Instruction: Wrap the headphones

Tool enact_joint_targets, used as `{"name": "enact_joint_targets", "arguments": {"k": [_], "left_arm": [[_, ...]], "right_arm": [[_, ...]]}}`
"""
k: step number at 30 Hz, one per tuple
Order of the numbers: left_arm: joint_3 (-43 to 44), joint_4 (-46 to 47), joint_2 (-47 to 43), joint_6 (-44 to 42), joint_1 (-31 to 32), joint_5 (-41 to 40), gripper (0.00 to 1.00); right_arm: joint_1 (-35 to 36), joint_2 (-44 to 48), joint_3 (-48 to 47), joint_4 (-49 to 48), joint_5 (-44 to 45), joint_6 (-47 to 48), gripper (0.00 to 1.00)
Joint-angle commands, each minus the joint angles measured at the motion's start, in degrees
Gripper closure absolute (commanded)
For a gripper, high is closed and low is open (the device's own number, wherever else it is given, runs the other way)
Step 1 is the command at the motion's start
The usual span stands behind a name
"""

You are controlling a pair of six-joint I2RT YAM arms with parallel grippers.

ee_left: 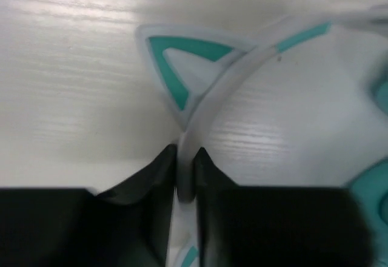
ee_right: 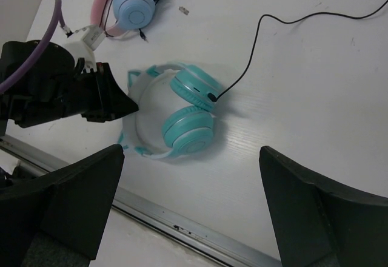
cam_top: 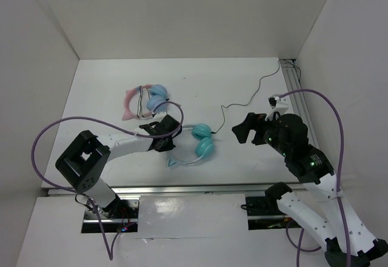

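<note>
The robot's right gripper will next go to the black cable's bend (cam_top: 222, 109) (ee_right: 259, 28) nearest the teal headphones' upper cup and close there.
The teal headphones (cam_top: 202, 141) lie flat on the white table, cups side by side, with the pale headband (cam_top: 182, 158) curving to the left. My left gripper (cam_top: 174, 138) is shut on the headband (ee_left: 209, 100) just below a cat ear (ee_left: 182, 60). The thin black cable (cam_top: 242, 103) runs from the upper cup to the far right corner. My right gripper (cam_top: 241, 130) is open and empty, held above the table right of the cups. In the right wrist view the headphones (ee_right: 189, 112), the cable (ee_right: 257, 36) and the left gripper (ee_right: 118, 103) all show.
Pink-banded cat-ear headphones with light blue cups (cam_top: 145, 100) lie at the back left and also show in the right wrist view (ee_right: 130, 3). A metal rail (cam_top: 182, 189) runs along the table's near edge. White walls close in the left, back and right.
</note>
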State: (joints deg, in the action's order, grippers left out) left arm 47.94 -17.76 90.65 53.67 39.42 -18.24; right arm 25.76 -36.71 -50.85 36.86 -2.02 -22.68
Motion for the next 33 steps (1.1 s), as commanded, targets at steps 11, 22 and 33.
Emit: {"name": "enact_joint_targets", "arguments": {"k": [11, 22, 33], "left_arm": [[7.7, -34.5, -19.7, 7.1, 5.0, -17.0, 1.00], [35.6, -60.6, -34.5, -5.9, 0.1, -31.1, 1.00], [47.9, -60.6, -34.0, -11.4, -5.0, -27.5, 1.00]], "right_arm": [[0.3, 6.0, 13.7, -22.7, -6.7, -4.9, 0.00], [0.3, -0.6, 27.4, -56.6, -7.4, -0.3, 0.00], [4.1, -27.2, 20.7, -69.0, -17.6, 12.1, 0.08]]}}
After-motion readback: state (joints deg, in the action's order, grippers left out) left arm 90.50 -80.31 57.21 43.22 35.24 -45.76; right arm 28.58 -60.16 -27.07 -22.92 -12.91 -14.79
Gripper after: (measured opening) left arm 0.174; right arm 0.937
